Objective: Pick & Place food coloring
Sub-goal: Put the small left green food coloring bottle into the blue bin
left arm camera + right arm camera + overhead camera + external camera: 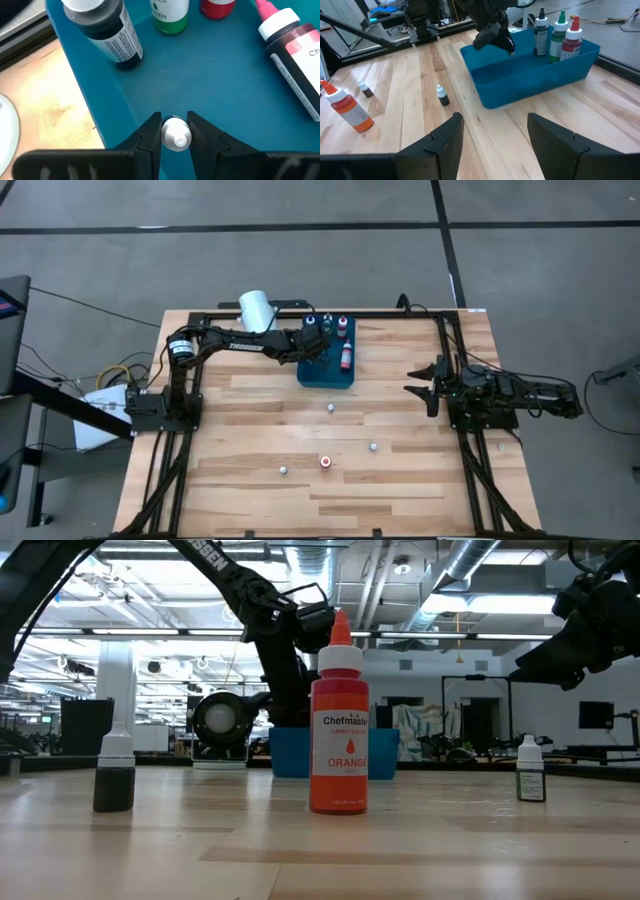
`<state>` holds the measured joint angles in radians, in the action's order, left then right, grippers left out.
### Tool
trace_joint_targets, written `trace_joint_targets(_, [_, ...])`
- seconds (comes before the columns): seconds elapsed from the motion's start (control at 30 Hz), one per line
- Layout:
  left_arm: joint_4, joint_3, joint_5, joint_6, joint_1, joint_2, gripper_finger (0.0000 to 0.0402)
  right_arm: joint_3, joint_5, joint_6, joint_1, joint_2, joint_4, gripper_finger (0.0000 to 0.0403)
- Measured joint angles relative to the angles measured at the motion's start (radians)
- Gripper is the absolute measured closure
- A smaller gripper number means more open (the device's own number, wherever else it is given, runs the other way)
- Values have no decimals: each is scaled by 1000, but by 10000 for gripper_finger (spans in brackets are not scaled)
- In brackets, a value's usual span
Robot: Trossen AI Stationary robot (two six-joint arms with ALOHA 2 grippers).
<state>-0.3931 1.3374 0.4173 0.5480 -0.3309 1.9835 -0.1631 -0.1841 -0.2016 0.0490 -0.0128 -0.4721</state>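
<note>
The tiny bottle, which is over the blue tray now, will be let go by my left gripper on the blue tray's open bottom [320,361] [175,122], beside the pink bottle that is lying there.
My left gripper [176,136] is over the blue tray [220,95], shut on a tiny bottle with a ribbed white cap [176,134]. From the right wrist view it [510,47] stands at the tray's end away from the upright bottles. In the tray a dark bottle [105,30], a green one [170,15] and a red one [217,7] stand upright, and a pink one [295,55] lies on its side. An orange bottle [326,462] and three tiny bottles [331,407] [373,447] [283,470] stand on the table. My right gripper [495,135] waits open at the table's right side. My left gripper pinches the tiny bottle between its two fingers, one on each side of the white cap [176,134]. The fingers come from above, pointing down into the tray. The cap hides the bottle's body, so I cannot tell whether its base rests on the tray floor.
A large white cylinder [256,310] lies at the table's far edge, beside the left arm. The orange bottle [339,730] stands close to the low camera, with a dark tiny bottle [114,775] and another [530,772] to its sides. Bare wood lies between the tray and the right arm.
</note>
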Motion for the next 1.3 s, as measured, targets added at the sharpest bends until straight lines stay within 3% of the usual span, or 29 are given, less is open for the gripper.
trace_joint_targets(0.73, [26,11,-23,-27,-2,63,334,0,1,-10,0,1,0,196])
trace_joint_targets(1.3, [47,11,-57,-28,-2,64,254,0,1,-9,0,1,1,196])
